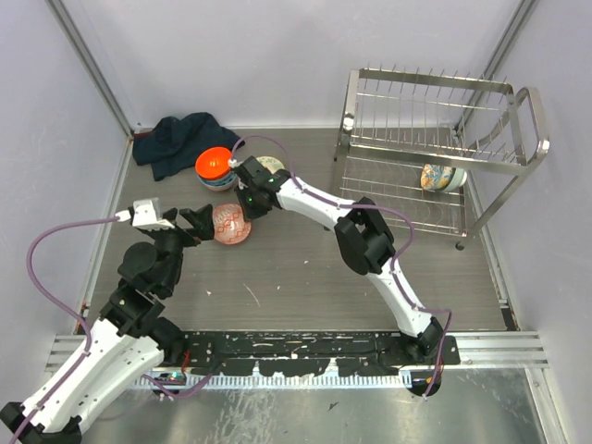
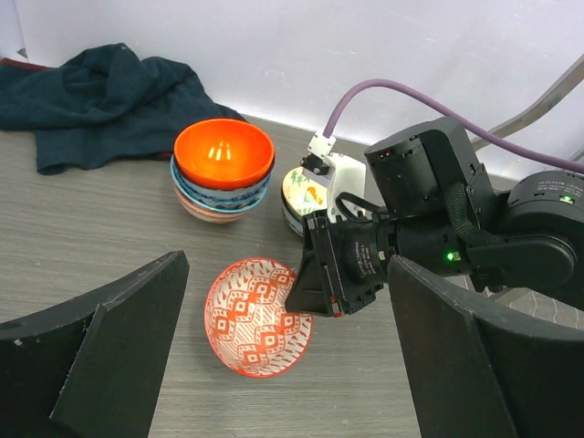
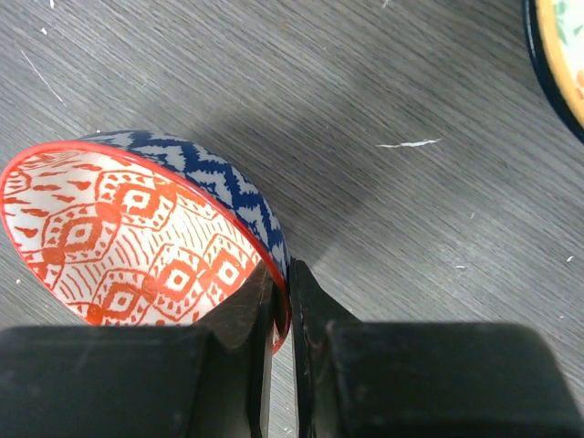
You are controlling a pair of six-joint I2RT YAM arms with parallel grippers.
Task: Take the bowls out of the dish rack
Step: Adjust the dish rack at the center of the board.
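Note:
The red-and-white bowl will go down from my right gripper onto the table (image 1: pixel 239 214) (image 3: pixel 237 196), just in front of the orange-topped stack. The bowl is now tilted low over the table.
A bowl with a red-and-white pattern inside and blue zigzags outside (image 3: pixel 137 228) is tilted on its side low over the table, and my right gripper (image 3: pixel 282 287) is shut on its rim. From above, that bowl (image 1: pixel 230 225) lies between both grippers. My left gripper (image 1: pixel 202 225) stands wide open just left of it, its fingers (image 2: pixel 100 365) much higher than the bowl and not touching it. The dish rack (image 1: pixel 504 166) stands at the back right, with one floral bowl (image 1: pixel 442 177) on its lower tier. A bright orange bowl (image 1: pixel 215 165) tops a stack on the table.
A floral bowl (image 1: pixel 271 166) sits on the table right behind the right gripper. A dark blue cloth (image 1: pixel 176 141) lies bunched in the back left corner. Walls close in the table on the left, back and right.

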